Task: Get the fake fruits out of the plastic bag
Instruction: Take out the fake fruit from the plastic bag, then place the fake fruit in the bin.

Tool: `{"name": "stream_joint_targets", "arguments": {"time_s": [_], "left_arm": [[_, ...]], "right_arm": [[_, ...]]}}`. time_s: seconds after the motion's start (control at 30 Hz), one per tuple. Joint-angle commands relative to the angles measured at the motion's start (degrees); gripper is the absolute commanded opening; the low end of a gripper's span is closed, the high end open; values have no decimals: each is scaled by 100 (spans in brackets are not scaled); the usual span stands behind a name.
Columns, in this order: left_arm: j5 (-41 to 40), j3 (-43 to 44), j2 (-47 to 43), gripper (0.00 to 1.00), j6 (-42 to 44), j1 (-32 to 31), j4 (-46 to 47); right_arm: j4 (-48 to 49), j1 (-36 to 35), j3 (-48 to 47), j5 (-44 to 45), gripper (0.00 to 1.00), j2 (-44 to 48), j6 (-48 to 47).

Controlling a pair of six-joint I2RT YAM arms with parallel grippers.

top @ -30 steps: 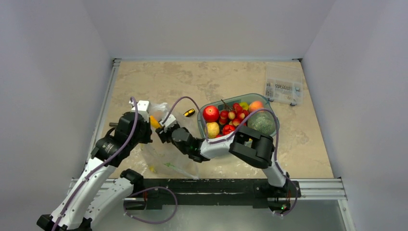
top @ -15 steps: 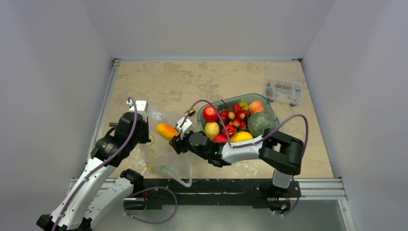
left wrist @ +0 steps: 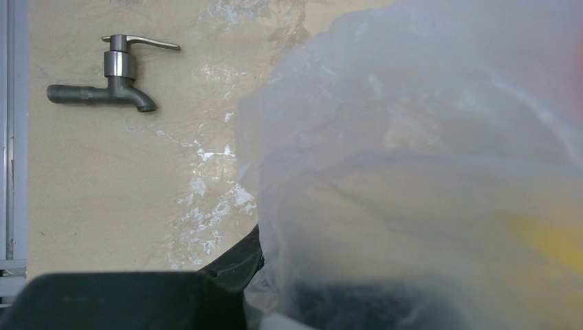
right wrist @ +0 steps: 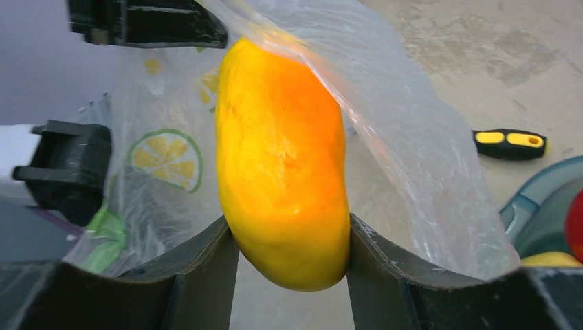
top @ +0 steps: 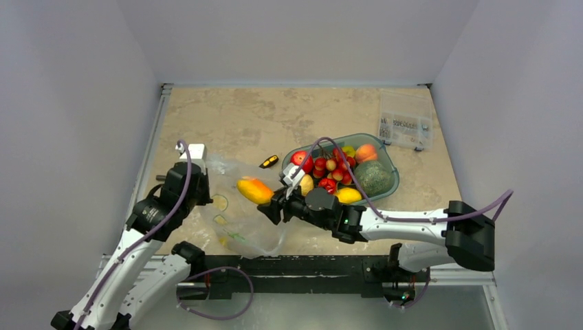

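Observation:
Next, my right gripper lets go of the orange-yellow mango in the teal tub [top: 351, 159], between the lychees and the peach.
The orange-yellow mango [top: 254, 189] is clamped between my right gripper's [top: 267, 205] fingers, still in the plastic bag's mouth. In the right wrist view the mango [right wrist: 285, 172] stands between both fingers, with my right gripper [right wrist: 292, 258] shut on it and a flap of the bag [right wrist: 412, 158] draped over its top. The clear plastic bag [top: 237, 216] lies crumpled on the table. My left gripper [top: 205, 189] is shut on its left edge. In the left wrist view the bag [left wrist: 426, 172] fills the frame beside my left gripper [left wrist: 275, 282]. The red apple [top: 299, 158] and lychees [top: 330, 172] lie in the tub.
The teal oval tub [top: 385, 159] right of the bag also holds a dark-green bumpy fruit [top: 375, 177] and a pale lemon [top: 306, 184]. A small yellow-black screwdriver [top: 269, 162] lies behind the bag. A metal tap [left wrist: 110, 82] lies left. A clear compartment box [top: 405, 120] stands back right.
My right gripper has drawn the mango partly out of the bag and moved it right, toward the tub, as the right arm drew back. My left gripper stays on the bag's edge.

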State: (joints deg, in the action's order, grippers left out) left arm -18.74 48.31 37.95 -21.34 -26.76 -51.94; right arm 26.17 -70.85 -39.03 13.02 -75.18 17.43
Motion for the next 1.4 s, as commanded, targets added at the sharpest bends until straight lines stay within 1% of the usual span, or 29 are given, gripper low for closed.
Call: {"name": "stream_joint_targets", "arguments": {"time_s": [0.0, 0.1, 0.13, 0.2, 0.27, 0.4, 0.5, 0.57, 0.67, 0.77, 0.9, 0.97, 1.03, 1.2, 1.37], "left_arm": [[191, 139, 21, 0, -14, -22, 223], [870, 56, 111, 0, 147, -18, 451], [975, 62, 148, 0, 156, -21, 450], [874, 108, 215, 0, 124, -21, 359], [577, 133, 238, 0, 28, -22, 265], [-86, 151, 209, 0, -214, -19, 96], [-986, 184, 211, 0, -601, -22, -178], [-1378, 225, 220, 0, -774, -22, -319], [-1857, 279, 236, 0, -1013, -19, -536], [-2193, 334, 248, 0, -1221, -19, -723], [-2181, 346, 201, 0, -1247, -22, -722], [-2114, 338, 173, 0, -1203, -20, -677], [-2051, 322, 154, 0, -1159, -22, -640], [-1907, 311, 170, 0, -1067, -17, -587], [-1620, 303, 190, 0, -897, -21, -504]], "right_arm": [[86, -11, -17, -919, 0, 243, 109], [418, -14, -170, -1074, 0, 116, 192], [508, -14, -277, -1102, 0, 20, 198], [491, -15, -579, -1125, 0, -150, 224], [382, -16, -808, -1186, 0, -230, 239], [408, -16, -890, -1255, 0, -145, 242], [205, -17, -783, -1043, 0, 230, 199], [146, -10, -602, -852, 0, 559, 165], [-234, -8, -379, -272, 0, 1046, 232], [-732, 0, -66, 878, 0, 1455, 244], [-1289, 159, 311, 2203, 0, 1971, 494], [-1658, 446, 399, 2723, 0, 2129, 817], [-2224, 966, 376, 3096, 0, 2196, 1317], [-3147, 2294, 36, 3124, 0, 2081, 1730], [-3963, 3116, -607, 3048, 0, 1437, 1947]]}}
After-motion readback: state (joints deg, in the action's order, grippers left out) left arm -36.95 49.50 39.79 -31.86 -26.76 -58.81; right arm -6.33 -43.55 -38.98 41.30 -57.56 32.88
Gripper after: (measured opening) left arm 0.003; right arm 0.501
